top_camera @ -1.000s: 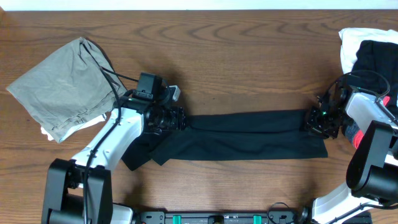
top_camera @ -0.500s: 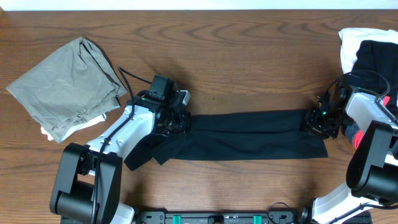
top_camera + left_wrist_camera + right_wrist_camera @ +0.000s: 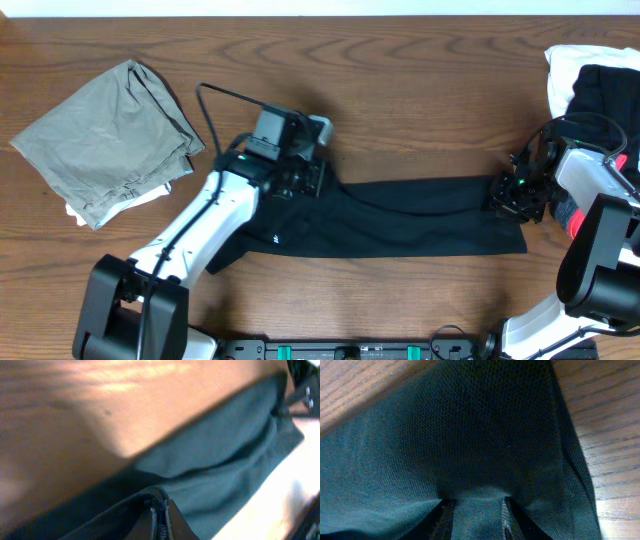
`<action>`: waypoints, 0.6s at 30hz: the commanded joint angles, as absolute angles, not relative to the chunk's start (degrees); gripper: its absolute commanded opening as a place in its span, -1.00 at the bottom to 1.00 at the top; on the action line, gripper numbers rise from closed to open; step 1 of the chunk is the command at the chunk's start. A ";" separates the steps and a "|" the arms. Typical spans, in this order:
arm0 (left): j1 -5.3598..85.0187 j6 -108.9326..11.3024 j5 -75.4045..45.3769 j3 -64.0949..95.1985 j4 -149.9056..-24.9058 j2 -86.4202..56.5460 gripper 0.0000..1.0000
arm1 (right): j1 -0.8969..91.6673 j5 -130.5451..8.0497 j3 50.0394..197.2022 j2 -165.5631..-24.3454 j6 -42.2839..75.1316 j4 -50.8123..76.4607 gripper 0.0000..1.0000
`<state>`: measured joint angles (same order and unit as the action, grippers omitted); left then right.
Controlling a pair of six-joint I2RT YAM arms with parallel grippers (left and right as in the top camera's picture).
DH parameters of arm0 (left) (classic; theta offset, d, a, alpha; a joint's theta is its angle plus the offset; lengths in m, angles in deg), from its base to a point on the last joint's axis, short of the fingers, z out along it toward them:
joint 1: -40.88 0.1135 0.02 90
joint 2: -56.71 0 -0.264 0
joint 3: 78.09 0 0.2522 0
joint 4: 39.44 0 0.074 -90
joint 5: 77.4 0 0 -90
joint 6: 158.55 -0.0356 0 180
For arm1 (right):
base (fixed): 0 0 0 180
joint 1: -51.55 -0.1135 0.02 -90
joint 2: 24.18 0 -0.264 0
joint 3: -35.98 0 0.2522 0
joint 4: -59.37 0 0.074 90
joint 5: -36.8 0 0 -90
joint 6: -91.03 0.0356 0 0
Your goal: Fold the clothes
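Observation:
My left gripper pinches a raised fold partway along the black garment; it should release and grab the bunched cloth nearer the garment's end (image 3: 270, 226) before my right gripper straightens it.
A long black garment (image 3: 420, 215) lies across the middle of the table, stretched between both arms. My left gripper (image 3: 318, 178) is shut on its left edge; in the left wrist view the fingertips (image 3: 161, 515) pinch a raised fold of the dark cloth (image 3: 225, 455). At the garment's right end my right gripper (image 3: 497, 195) is shut on the fabric. The right wrist view shows the mesh cloth (image 3: 470, 435) filling the gap between that gripper's (image 3: 475, 510) fingers.
An olive-grey garment (image 3: 105, 140) lies folded at the far left with a bit of white cloth (image 3: 72, 212) under it. A pile with a white (image 3: 565, 65) and a black garment (image 3: 605, 90) sits at the far right edge. Brown wooden table (image 3: 400, 90).
My left gripper shut on the garment's left edge and carried it rightward and slightly toward the back. The right gripper stayed in place.

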<state>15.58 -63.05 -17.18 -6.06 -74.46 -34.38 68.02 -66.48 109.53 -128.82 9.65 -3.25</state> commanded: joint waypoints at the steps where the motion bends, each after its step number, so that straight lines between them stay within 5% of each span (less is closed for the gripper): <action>1: 13.04 -66.20 -15.93 -5.50 -76.20 -34.90 -0.88 | 67.65 -63.53 108.44 -131.99 9.06 -2.66 -0.37; 11: 10.95 -66.42 -13.27 -5.50 -87.13 -35.36 -0.83 | 67.67 -63.51 108.44 -131.99 9.08 -2.55 -0.36; 16: 10.95 -66.40 -13.27 -5.50 -87.64 -35.36 0.01 | 67.67 -63.53 108.44 -131.99 9.06 -2.73 -0.36; 18: 10.95 -66.42 -13.27 -5.50 -87.61 -35.36 0.12 | 67.65 -63.53 108.44 -131.99 9.08 -2.81 -0.35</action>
<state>10.97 -65.87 -13.92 -6.06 -87.46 -34.86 68.02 -66.48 109.53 -128.82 9.65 -3.25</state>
